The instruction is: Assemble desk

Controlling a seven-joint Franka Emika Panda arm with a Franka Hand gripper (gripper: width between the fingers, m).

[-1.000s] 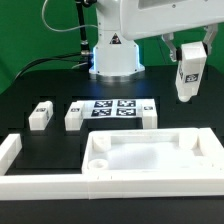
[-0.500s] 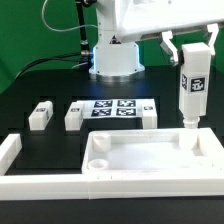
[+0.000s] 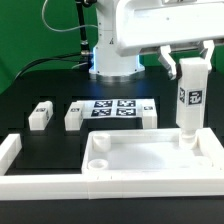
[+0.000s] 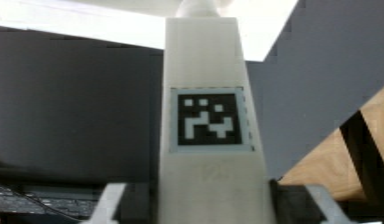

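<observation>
The white leg, now hanging upright at a corner socket, will be released upright in the tabletop's front corner socket (image 3: 203, 161), nearer the long border bar.
My gripper (image 3: 190, 66) is shut on the top end of a white square leg (image 3: 188, 100), which hangs upright with its tag facing out. The leg's lower end is at the corner socket of the white tray-like tabletop (image 3: 140, 137) that is far and on the exterior view's right. I cannot tell whether it is seated in the socket. In the wrist view the leg (image 4: 210, 110) fills the middle, and my gripper (image 4: 198, 200) has its dark pads (image 4: 287, 200) pressed against both sides. Three more legs (image 3: 40, 114) (image 3: 76, 115) (image 3: 150, 113) lie on the black table.
The marker board (image 3: 113, 110) lies flat between two of the loose legs. A long white border bar (image 3: 40, 180) runs along the front, with a short upturn at the exterior view's left. The robot base (image 3: 112, 58) stands behind.
The held leg has come down from above the table to the tabletop's far corner on the exterior view's right and now stands upright. The grip is unchanged.
</observation>
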